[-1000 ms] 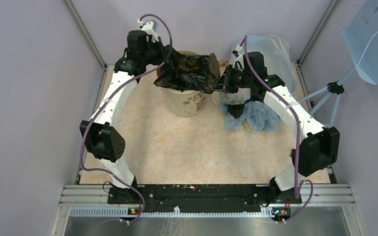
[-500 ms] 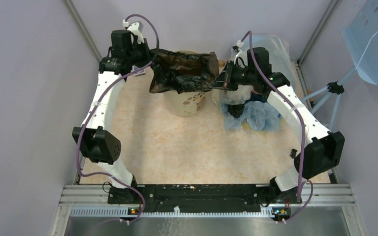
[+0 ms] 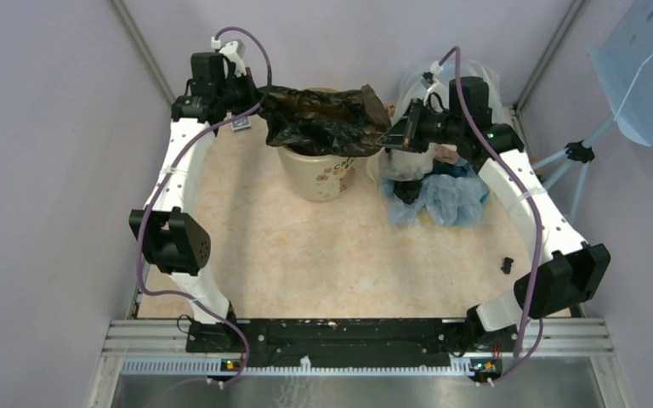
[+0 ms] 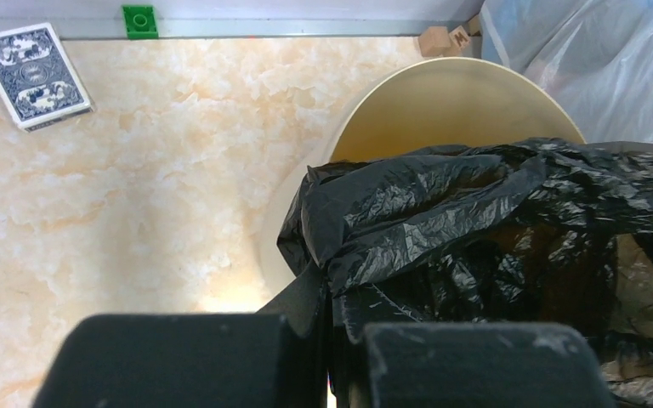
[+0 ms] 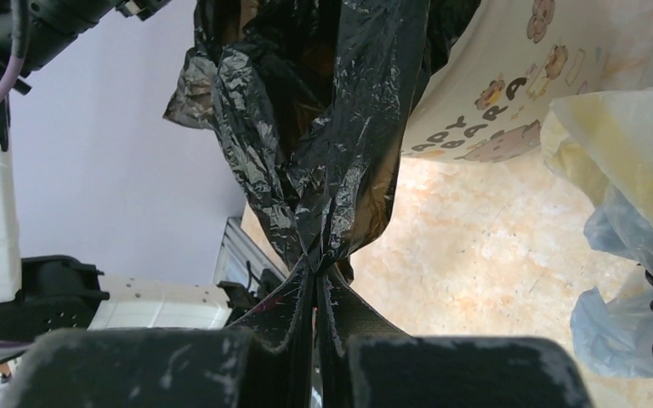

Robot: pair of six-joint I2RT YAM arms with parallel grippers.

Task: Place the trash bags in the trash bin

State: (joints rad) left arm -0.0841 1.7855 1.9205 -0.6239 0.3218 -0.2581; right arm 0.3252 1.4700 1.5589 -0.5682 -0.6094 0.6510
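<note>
The robot's right gripper pinches the black trash bag's edge into a heap, so it should open, spread out the bag's edge and pinch it against the trash bin's rim (image 4: 575, 127).
A black trash bag (image 3: 323, 117) hangs stretched over the mouth of the cream-beige trash bin (image 3: 316, 177), which has brown lettering on its side. My left gripper (image 3: 259, 95) is shut on the bag's left edge; in the left wrist view the bag (image 4: 493, 229) covers part of the bin's rim (image 4: 442, 76). My right gripper (image 3: 388, 136) is shut on the bag's right edge; in the right wrist view the bag (image 5: 323, 127) hangs in front of the bin's printed side (image 5: 510, 93).
A translucent whitish sack (image 3: 455, 85) stands right of the bin, with crumpled blue bags (image 3: 446, 200) and a black one at its foot. A card deck (image 4: 32, 75), a green brick (image 4: 139, 19) and wooden blocks (image 4: 442, 38) lie near the back wall. A small black part (image 3: 507, 263) lies at right.
The grippers moved apart with the bag held between them. The right arm swung further right and back. The bag now hangs higher on its right side over the bin's mouth.
</note>
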